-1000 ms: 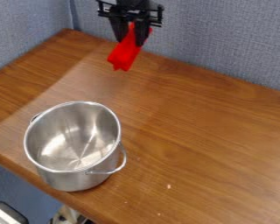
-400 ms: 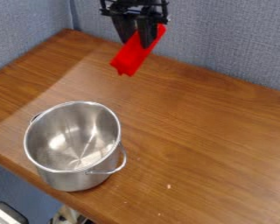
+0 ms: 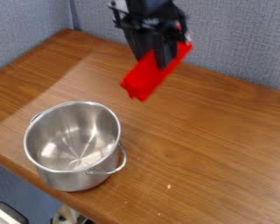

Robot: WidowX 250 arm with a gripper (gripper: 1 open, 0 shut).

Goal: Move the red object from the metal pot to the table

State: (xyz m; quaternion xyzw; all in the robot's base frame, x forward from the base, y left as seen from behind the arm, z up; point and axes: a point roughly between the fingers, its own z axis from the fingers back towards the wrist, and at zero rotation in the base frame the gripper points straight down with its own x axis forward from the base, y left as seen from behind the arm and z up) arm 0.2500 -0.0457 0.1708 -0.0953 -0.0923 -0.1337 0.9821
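Note:
The red object, now hanging tilted above the table, will be let go from my gripper on the bare near part of the table [image 3: 201, 193], well out from the handle of the metal pot.
The red object [image 3: 150, 74], a long bright red block, hangs tilted in the air above the table [image 3: 213, 131], its lower end toward the left. My gripper [image 3: 163, 51] comes down from the top of the view and is shut on the block's upper end. The metal pot [image 3: 73, 144] stands empty near the table's front left edge, well apart from the block and gripper.
A grey-blue fabric wall [image 3: 248, 35] runs behind the table. The table's front edge [image 3: 38, 184] drops off just below the pot, with floor clutter visible beneath.
The gripper has carried the red block to the right and lower toward the tabletop, and the block has tipped flatter. The pot has not moved.

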